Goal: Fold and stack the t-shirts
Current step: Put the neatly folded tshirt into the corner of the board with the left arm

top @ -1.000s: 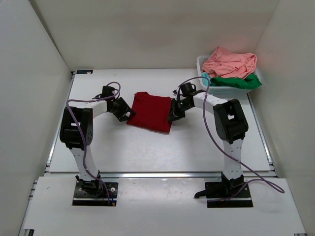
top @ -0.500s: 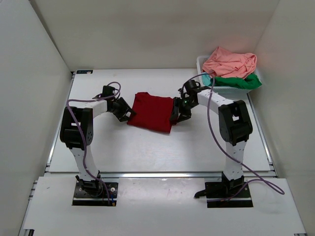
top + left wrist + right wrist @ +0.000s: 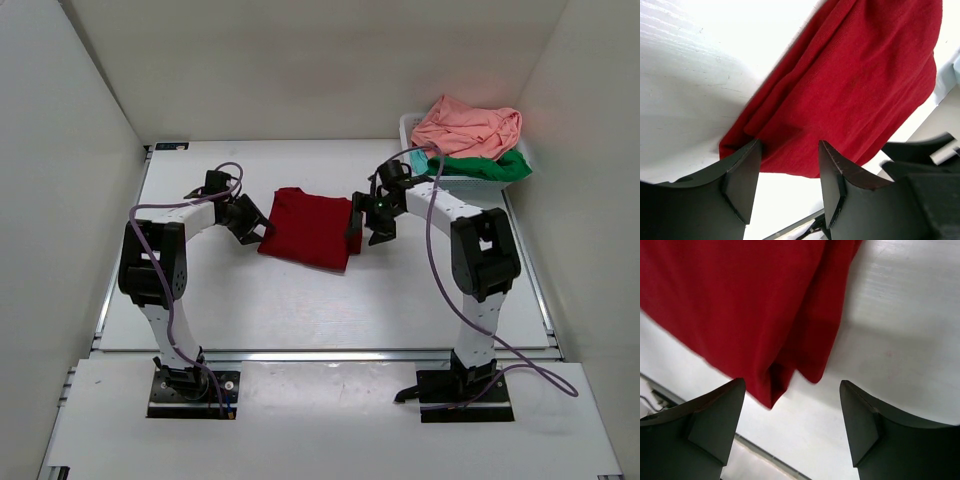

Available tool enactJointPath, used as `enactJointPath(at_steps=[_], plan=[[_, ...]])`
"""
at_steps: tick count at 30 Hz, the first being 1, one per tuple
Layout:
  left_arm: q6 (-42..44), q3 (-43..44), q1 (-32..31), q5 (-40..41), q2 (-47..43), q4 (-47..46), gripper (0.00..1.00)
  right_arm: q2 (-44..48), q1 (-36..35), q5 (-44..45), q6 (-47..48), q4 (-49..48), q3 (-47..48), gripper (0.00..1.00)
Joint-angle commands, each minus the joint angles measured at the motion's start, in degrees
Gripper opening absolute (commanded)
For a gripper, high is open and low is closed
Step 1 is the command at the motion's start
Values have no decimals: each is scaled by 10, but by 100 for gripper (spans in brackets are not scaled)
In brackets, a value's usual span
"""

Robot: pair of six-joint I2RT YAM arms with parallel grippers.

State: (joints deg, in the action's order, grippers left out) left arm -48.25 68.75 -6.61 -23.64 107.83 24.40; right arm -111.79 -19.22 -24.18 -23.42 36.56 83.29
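Observation:
The dark red t-shirt's lower layer sticks out past its fold, so the robot's right gripper will pinch the t-shirt's near corner [image 3: 764, 382] deeper before sliding it aside.
A dark red t-shirt [image 3: 310, 228] lies folded in a rough square on the white table, between the two arms. My left gripper [image 3: 263, 229] sits at its left edge, open; in the left wrist view [image 3: 790, 143] the cloth [image 3: 850, 85] lies just past the fingertips and its edge shows between them. My right gripper [image 3: 358, 224] stands open at the shirt's right edge; its wrist view [image 3: 792, 384] shows the shirt's corner [image 3: 765, 325] just ahead of the spread fingers, nothing gripped. A salmon pink t-shirt [image 3: 468, 125] and a green one [image 3: 492, 166] are heaped in the basket.
The white lattice basket [image 3: 455, 184] stands at the back right corner, just behind the right arm's elbow. White walls close in the table on the left, back and right. A metal rail [image 3: 320, 354] runs along the table's near edge.
My right gripper has opened and let go of the red shirt's right edge, drawing back slightly to the right. The left gripper has stayed where it was, open.

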Motion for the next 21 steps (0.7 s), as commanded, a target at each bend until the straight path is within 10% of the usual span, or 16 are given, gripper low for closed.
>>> enactJointPath(at_steps=[1,21], plan=[[10,10,0,-9,-38,6,59,-28,-13,29,-21,-16,26,74],[21,1,5,-6,-31,6,59,-76,-43,84,-51,23,96,68]])
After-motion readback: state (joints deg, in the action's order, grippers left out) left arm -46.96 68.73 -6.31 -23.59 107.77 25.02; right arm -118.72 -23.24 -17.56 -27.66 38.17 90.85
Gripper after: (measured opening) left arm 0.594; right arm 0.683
